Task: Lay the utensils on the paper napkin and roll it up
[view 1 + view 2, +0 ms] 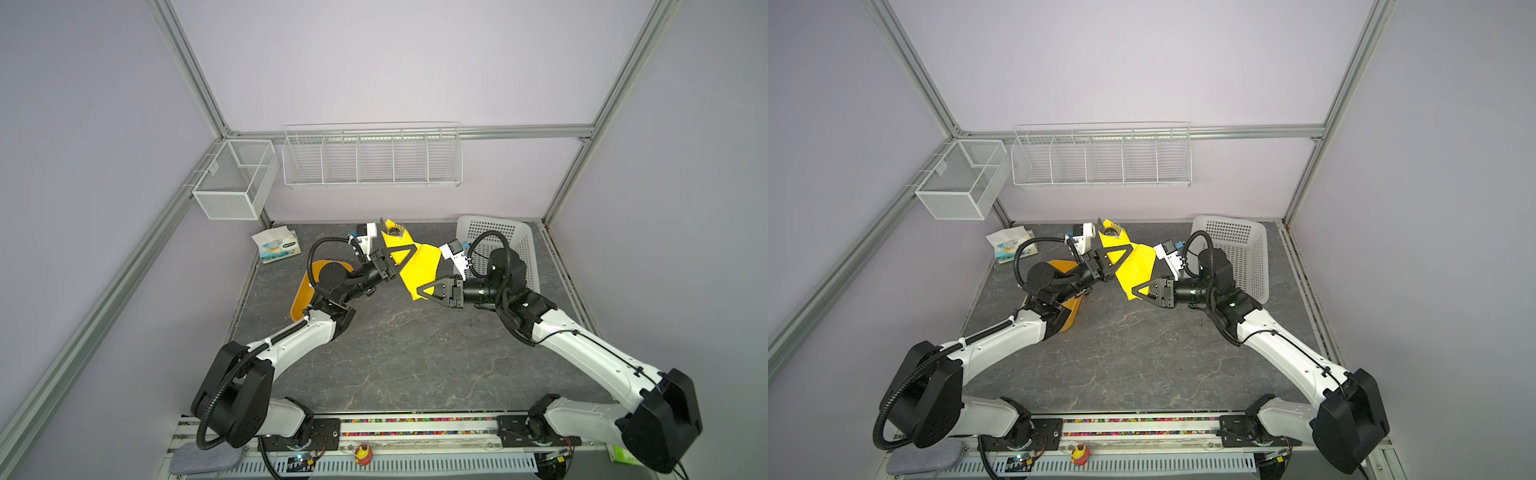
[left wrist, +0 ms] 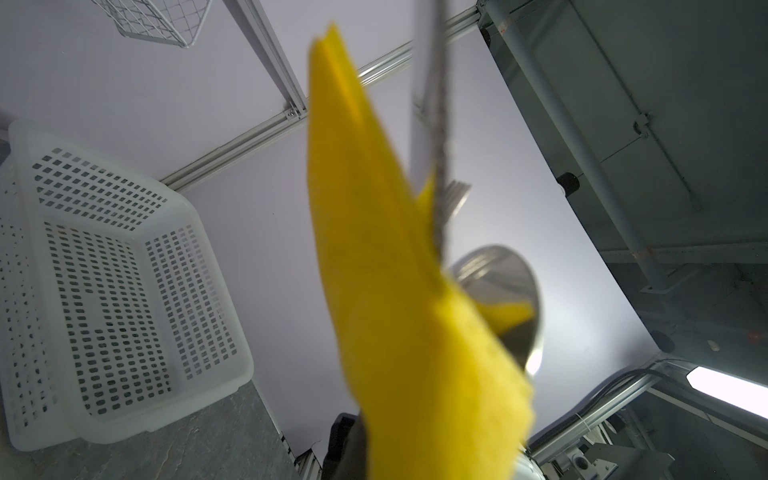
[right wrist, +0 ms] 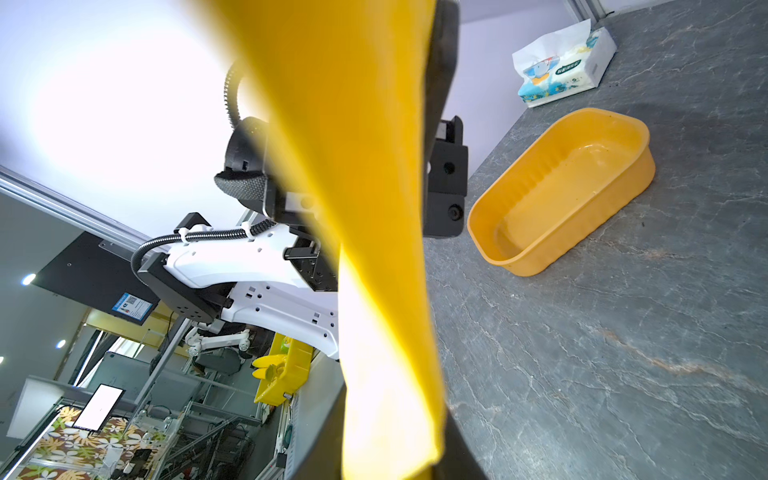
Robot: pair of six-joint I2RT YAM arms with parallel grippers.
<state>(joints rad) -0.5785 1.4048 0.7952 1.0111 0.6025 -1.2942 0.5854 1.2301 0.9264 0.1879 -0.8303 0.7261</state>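
Next, my right gripper opens and takes the napkin higher up point(image 1: 423, 272), because the paper napkin's corner sticks out loose above its hold at the lower end of the napkin.
The paper napkin point(image 1: 419, 266) point(image 1: 1136, 262), bright yellow and folded into a long strip, hangs in the air above the table, held at both ends. My left gripper point(image 1: 409, 249) point(image 1: 1127, 249) is shut on its upper part, and my right gripper point(image 1: 420, 291) point(image 1: 1136, 291) is shut on its lower end. The utensils point(image 1: 395, 228) point(image 1: 1112, 229) stick out of the napkin's top end. The left wrist view shows a spoon bowl point(image 2: 507, 282) and fork tines point(image 2: 455, 195) beside the napkin point(image 2: 374, 249). In the right wrist view the napkin point(image 3: 365, 166) runs between dark fingers point(image 3: 461, 457).
An orange-yellow tray point(image 1: 301, 295) point(image 3: 561, 187) lies under the left arm. A tissue pack point(image 1: 276, 245) point(image 3: 561, 62) sits at the back left. A white perforated basket point(image 1: 498, 245) point(image 2: 104, 270) stands at the back right. Wire racks point(image 1: 372, 156) hang on the back wall.
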